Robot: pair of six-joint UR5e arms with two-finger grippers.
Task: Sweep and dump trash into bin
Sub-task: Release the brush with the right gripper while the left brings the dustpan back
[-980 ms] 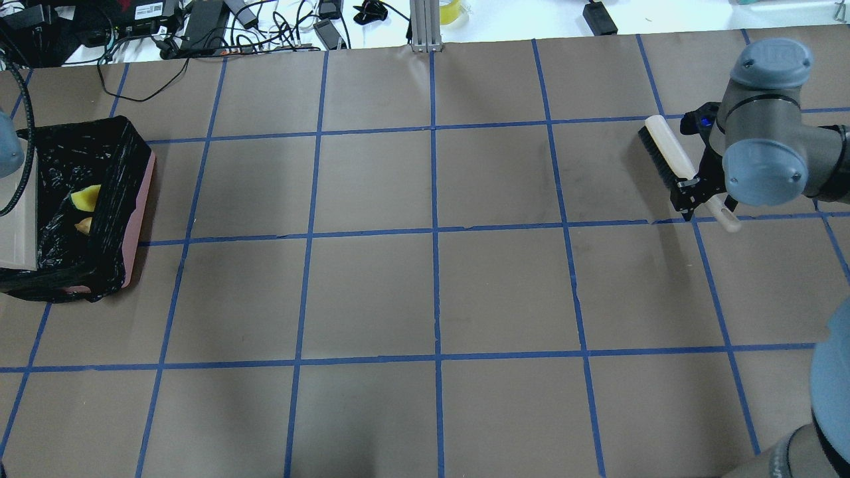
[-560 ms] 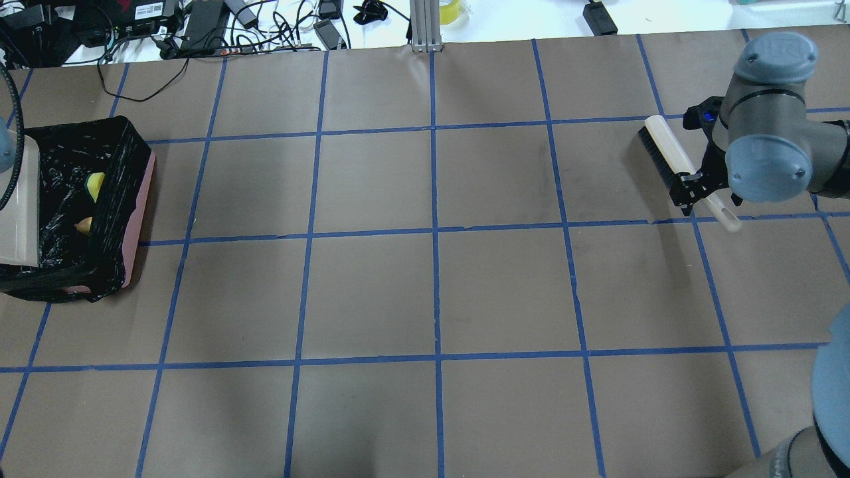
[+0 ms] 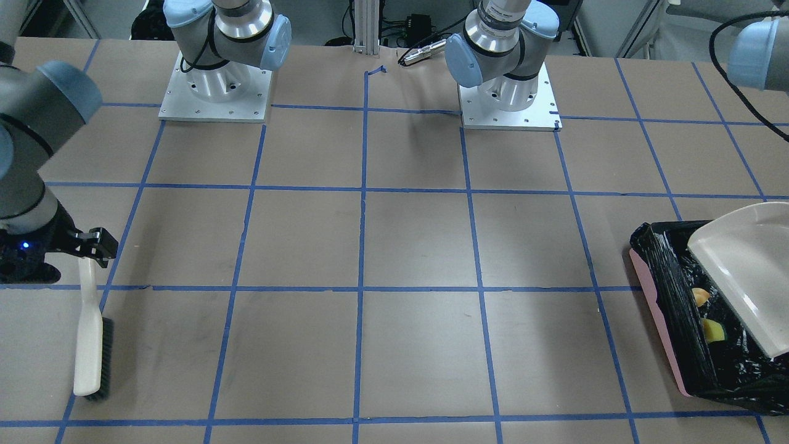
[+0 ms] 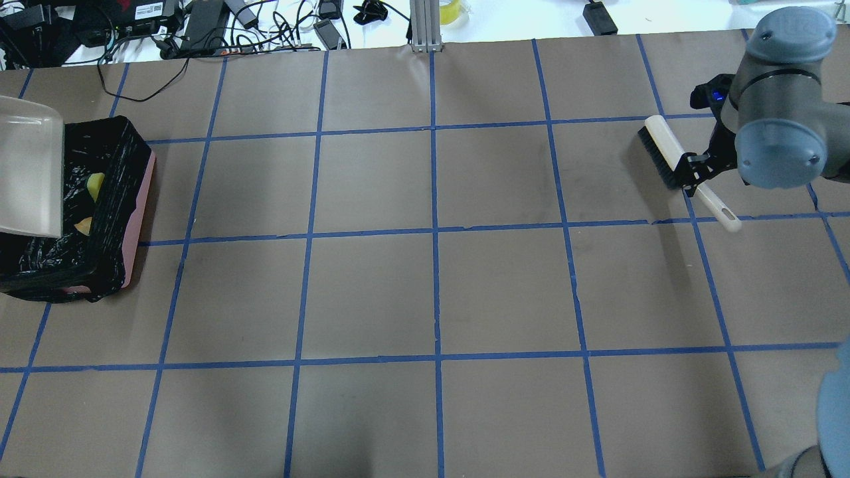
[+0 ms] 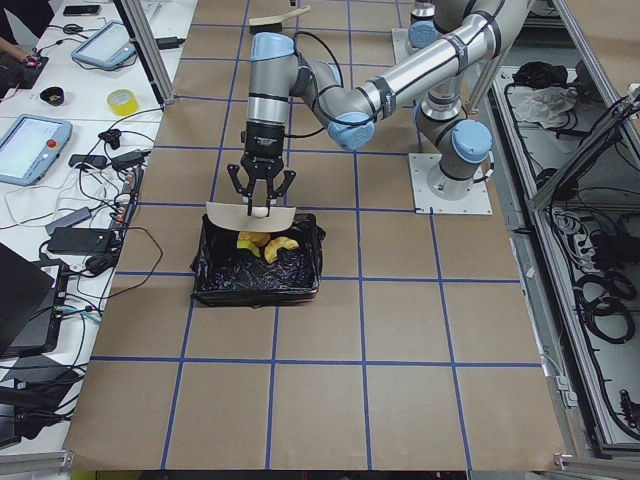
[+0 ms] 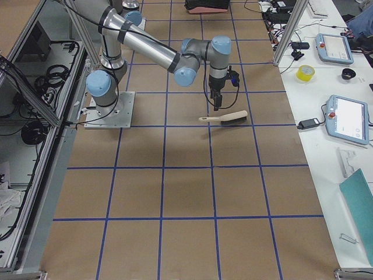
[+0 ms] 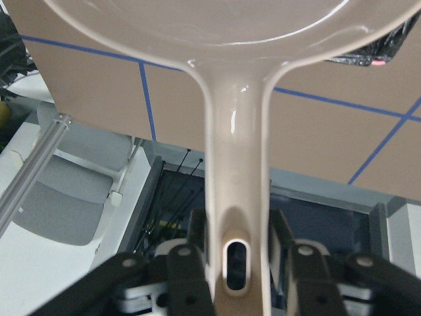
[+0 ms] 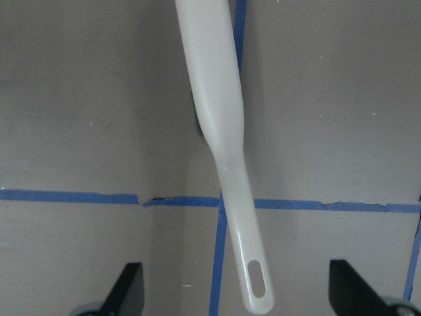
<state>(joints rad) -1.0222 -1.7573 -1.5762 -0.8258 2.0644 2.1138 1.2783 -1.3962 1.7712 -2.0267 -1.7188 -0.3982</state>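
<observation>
My left gripper needs to set the beige dustpan down on the tabletop (image 3: 504,349) next to the pink bin, toward the brush.
The pink bin (image 4: 141,212) with a black bag stands at the table's left end; it also shows in the front view (image 3: 654,305). In it lie a yellow wedge (image 4: 96,184) and a golden-brown lump (image 4: 83,226). The yellow wedge shows in the left view. My left gripper (image 7: 237,253) is shut on the handle of the beige dustpan (image 4: 30,166), which it holds tilted over the bin (image 5: 258,280). My right gripper (image 8: 242,289) is open and hovers above the handle of the brush (image 4: 664,149), which lies on the table.
Cables and power bricks (image 4: 199,23) lie beyond the table's far edge. A metal post (image 4: 425,23) stands at the far middle. Blue tape lines (image 4: 435,232) grid the brown tabletop.
The dustpan has lifted and swung further over the bin. My right gripper has risen and drawn back from the brush, which has stayed where it lay.
</observation>
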